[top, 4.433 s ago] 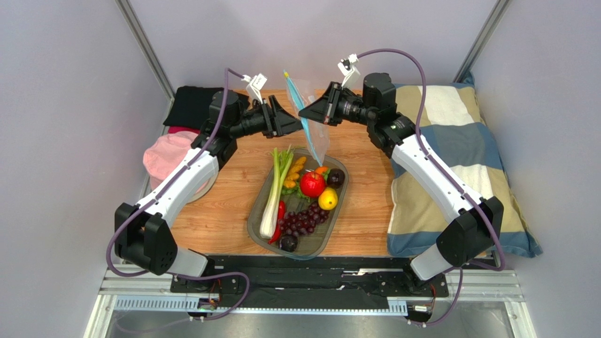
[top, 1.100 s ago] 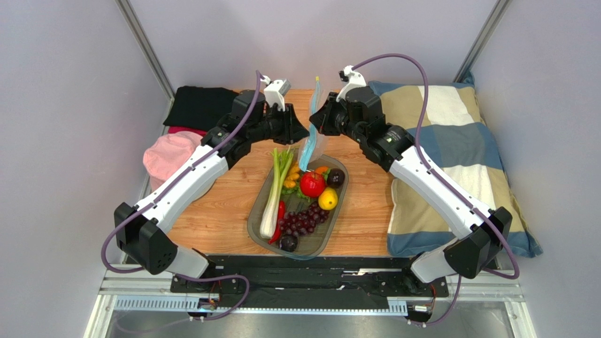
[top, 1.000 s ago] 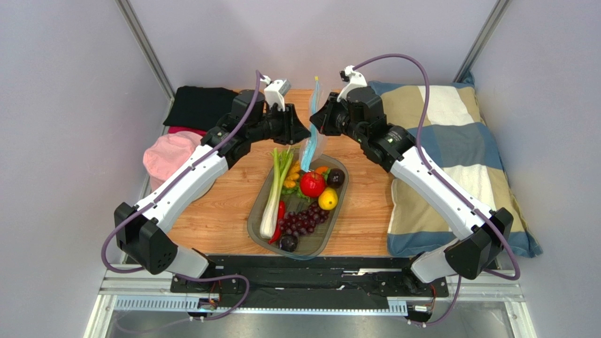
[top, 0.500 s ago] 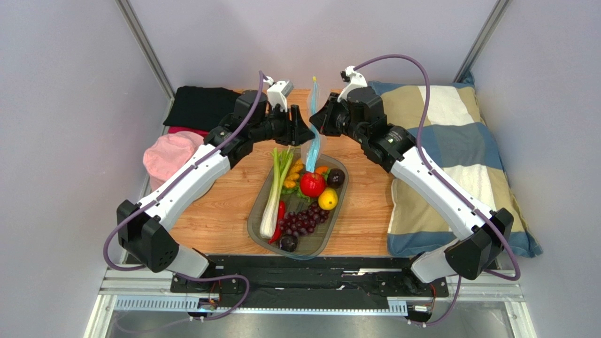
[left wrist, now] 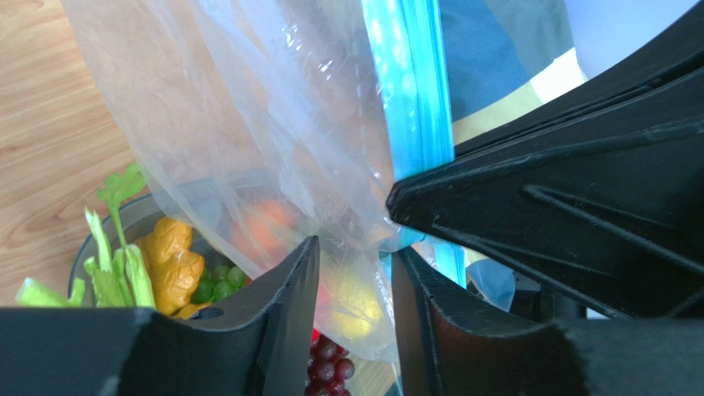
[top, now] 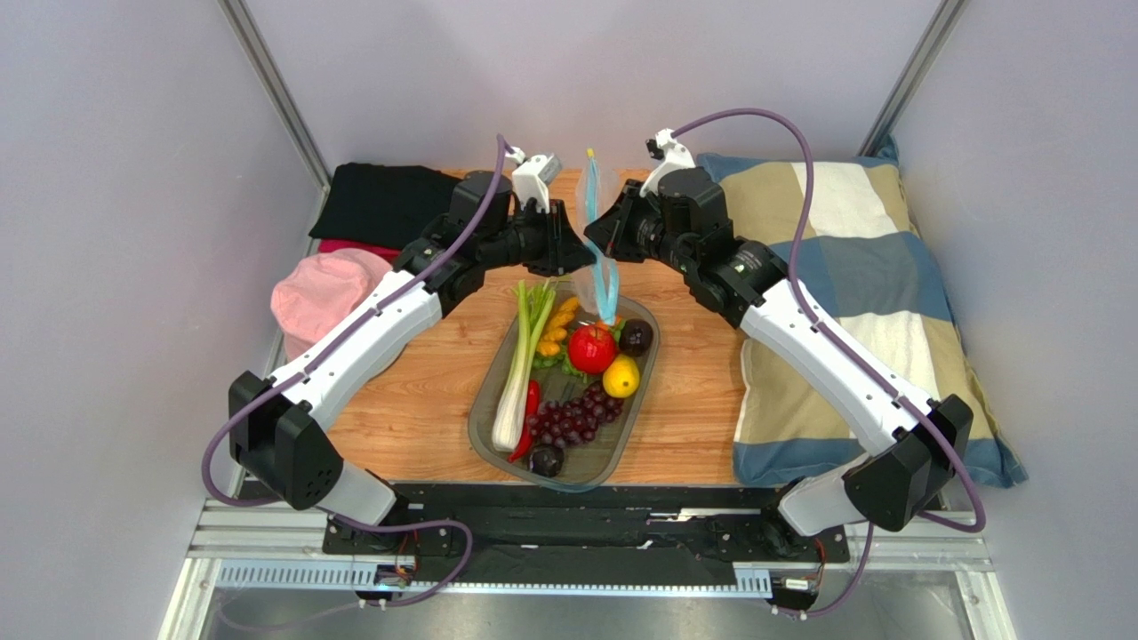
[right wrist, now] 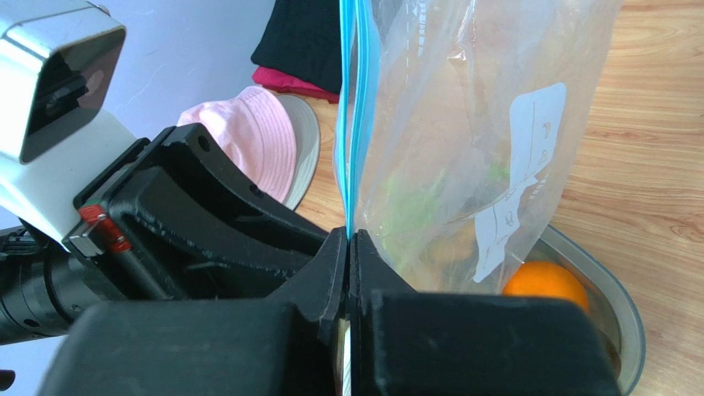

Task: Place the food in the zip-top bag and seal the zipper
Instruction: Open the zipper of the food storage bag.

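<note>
My right gripper will open and take just the label-side edge (right wrist: 365, 124), leaving the other for my left gripper, because it pinches both edges of the blue zipper together.
The clear zip-top bag (top: 601, 267) hangs upright over the far end of the tray, empty, its white label (right wrist: 520, 173) facing the right wrist camera. My right gripper (top: 600, 230) is shut on the blue zipper (right wrist: 354, 115) at the bag's mouth edge. My left gripper (top: 577, 248) is open, its fingers (left wrist: 285, 289) on either side of the bag's loose film (left wrist: 273, 124), with a gap showing. The food lies in the tray: celery (top: 518, 367), red fruit (top: 591, 350), lemon (top: 620, 378), grapes (top: 568, 420), plums (top: 636, 336), orange pieces (top: 558, 323) and chili (top: 530, 407).
The clear grey oval tray (top: 484, 424) sits mid-table on the wooden top (top: 414, 400). A checked pillow (top: 868, 280) lies at the right. A pink hat (top: 321, 300) and black cloth (top: 374, 200) lie at the left rear. Grey walls close in on both sides.
My left gripper has moved right, up to the hanging bag, and its fingers now straddle the film. The right gripper has kept its hold; the bag has swung slightly.
</note>
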### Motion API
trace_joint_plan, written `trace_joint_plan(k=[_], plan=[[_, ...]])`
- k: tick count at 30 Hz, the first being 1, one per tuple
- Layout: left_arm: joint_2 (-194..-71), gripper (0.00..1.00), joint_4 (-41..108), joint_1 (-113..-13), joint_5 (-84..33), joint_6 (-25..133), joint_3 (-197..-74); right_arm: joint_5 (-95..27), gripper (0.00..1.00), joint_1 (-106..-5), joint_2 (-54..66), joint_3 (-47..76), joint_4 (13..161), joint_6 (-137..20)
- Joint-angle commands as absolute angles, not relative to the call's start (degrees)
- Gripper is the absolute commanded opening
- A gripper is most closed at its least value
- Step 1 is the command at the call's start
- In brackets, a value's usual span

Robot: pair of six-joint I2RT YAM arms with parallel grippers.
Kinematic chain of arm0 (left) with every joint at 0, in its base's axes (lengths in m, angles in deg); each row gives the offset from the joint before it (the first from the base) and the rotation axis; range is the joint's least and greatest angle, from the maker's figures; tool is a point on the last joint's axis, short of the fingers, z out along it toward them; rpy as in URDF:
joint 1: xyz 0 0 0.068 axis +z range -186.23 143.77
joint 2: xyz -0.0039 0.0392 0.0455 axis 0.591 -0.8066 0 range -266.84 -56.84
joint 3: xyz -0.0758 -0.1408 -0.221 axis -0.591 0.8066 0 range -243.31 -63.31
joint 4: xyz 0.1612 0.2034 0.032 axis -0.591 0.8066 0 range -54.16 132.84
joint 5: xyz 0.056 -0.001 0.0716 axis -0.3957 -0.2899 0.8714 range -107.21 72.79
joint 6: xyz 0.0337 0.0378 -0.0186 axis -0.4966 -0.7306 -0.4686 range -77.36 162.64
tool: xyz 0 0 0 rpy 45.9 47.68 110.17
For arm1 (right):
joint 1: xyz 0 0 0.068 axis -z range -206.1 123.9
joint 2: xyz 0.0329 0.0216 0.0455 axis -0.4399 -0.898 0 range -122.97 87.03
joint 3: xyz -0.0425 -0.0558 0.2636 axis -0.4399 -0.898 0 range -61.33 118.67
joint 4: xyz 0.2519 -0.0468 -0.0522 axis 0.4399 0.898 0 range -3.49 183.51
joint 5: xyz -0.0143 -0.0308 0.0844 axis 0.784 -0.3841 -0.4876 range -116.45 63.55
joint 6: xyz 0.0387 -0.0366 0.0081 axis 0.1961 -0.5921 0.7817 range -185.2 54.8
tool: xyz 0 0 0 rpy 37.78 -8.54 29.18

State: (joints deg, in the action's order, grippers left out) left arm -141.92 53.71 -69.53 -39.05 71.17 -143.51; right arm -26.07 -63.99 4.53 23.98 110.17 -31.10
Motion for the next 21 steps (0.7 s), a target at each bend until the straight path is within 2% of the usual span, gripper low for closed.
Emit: trace_joint_plan(k=[1,2,5,9,13,16,19,21], plan=[[-140.9,0.16,48.9,-69.4,-40.8,73.1,-143.0,-29.4,0.00,-63.2,6.9,23.3,108.0,-28.8],[-140.7,0.10,48.2,-69.3,-41.7,73.5,-142.2,-30.0,0.00,-62.8,7.1,23.1,107.9,-28.4],[-140.4,0.00,47.0,-69.3,-42.2,74.4,-141.8,-31.2,0.00,-62.0,7.3,22.5,107.7,-27.9],[-139.4,0.00,46.3,-69.0,-41.7,74.5,-141.1,-31.8,0.01,-61.1,7.8,21.6,107.3,-28.6],[-137.8,0.00,44.5,-68.6,-42.0,75.2,-139.3,-33.9,0.41,-59.7,8.5,20.6,107.3,-30.0],[-137.1,0.00,44.0,-68.5,-42.3,75.7,-138.5,-35.6,0.57,-58.8,9.5,18.9,108.0,-32.0],[-136.6,0.00,43.0,-68.3,-42.9,76.6,-137.4,-36.8,0.63,-58.4,11.1,16.7,108.7,-34.9],[-136.5,0.00,42.6,-68.3,-43.1,76.6,-136.9,-37.3,0.62,-58.2,12.1,15.1,109.1,-36.8]])
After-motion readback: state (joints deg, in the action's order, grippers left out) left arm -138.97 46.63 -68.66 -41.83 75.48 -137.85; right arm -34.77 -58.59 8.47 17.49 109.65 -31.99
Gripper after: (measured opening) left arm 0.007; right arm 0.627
